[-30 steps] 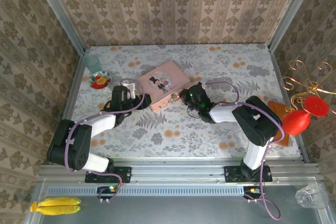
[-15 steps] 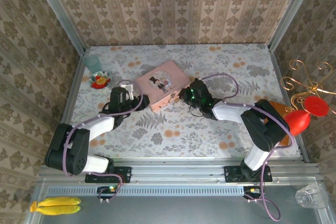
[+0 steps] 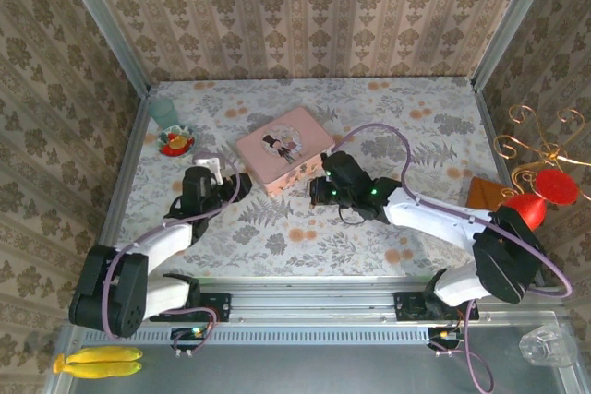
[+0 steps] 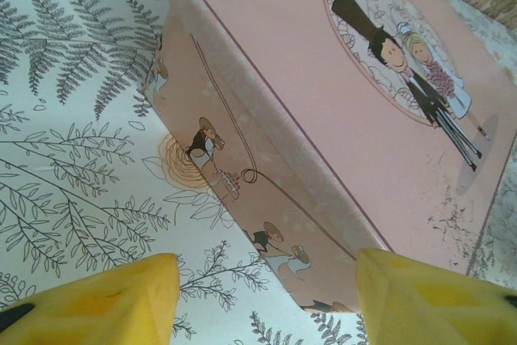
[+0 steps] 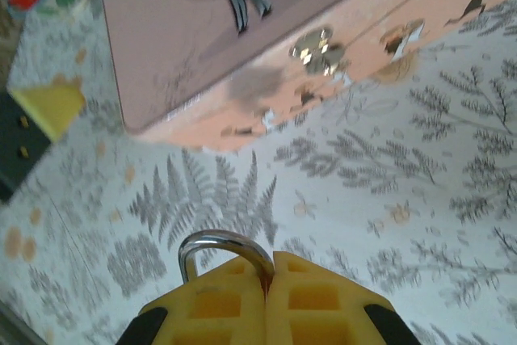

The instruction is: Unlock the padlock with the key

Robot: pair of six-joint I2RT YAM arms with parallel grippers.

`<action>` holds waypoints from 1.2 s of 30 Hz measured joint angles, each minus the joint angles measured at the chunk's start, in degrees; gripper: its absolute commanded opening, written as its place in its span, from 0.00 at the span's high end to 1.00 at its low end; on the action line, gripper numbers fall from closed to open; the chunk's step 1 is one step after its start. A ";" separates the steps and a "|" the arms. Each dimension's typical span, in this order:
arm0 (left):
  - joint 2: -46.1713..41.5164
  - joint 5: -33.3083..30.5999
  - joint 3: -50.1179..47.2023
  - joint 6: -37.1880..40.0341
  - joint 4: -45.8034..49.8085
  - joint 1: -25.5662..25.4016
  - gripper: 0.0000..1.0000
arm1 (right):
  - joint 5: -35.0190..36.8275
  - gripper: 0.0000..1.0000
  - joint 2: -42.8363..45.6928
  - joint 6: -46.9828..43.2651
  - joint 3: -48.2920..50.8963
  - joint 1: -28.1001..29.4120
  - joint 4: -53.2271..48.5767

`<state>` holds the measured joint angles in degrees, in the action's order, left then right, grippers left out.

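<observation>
My right gripper will release the padlock on the table (image 3: 319,236) next to the orange flowers in front of the pink tin.
My right gripper (image 5: 266,268) is shut on the padlock, of which just the silvery shackle (image 5: 226,241) arches out between the yellow pads; its body is hidden. In the top view the right gripper (image 3: 315,193) hovers just in front of the pink tin (image 3: 283,148), clear of its front wall. The tin's metal clasp (image 5: 317,48) faces it. My left gripper (image 4: 266,280) is open, its yellow fingers straddling the tin's (image 4: 323,103) near left corner without touching. In the top view the left gripper (image 3: 235,179) sits left of the tin. The key is out of view.
A small dish of colourful pieces (image 3: 174,141) and a pale green cup (image 3: 164,112) stand at the back left. At the right edge are a brown flat piece (image 3: 485,193) and red ornaments on a gold wire stand (image 3: 540,196). Patterned walls enclose the table.
The right gripper has drawn back from the tin's front toward the near side, its arm swinging out rightward. The left gripper has pulled slightly left and nearer, away from the tin.
</observation>
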<state>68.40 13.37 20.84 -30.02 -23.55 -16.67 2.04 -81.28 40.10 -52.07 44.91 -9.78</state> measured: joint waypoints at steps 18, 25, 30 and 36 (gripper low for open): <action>-3.76 -0.66 -2.25 0.02 -5.51 0.57 0.37 | 1.66 1.00 2.67 -2.16 5.27 7.08 -11.69; -4.31 -0.72 -2.40 0.02 -5.64 1.07 0.37 | 1.64 1.00 -3.26 -2.16 4.46 7.54 -13.27; -4.42 -0.66 -2.40 0.02 -5.64 1.07 0.37 | 1.38 1.00 -6.51 -2.19 1.70 7.61 -13.66; -4.81 -0.55 -2.40 0.02 -5.57 1.40 0.36 | 1.16 1.00 -8.92 -2.21 -0.15 7.87 -13.86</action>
<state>63.59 12.82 18.44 -30.00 -29.12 -15.27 3.20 -90.19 37.89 -52.23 52.77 -23.64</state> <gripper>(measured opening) 0.635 0.066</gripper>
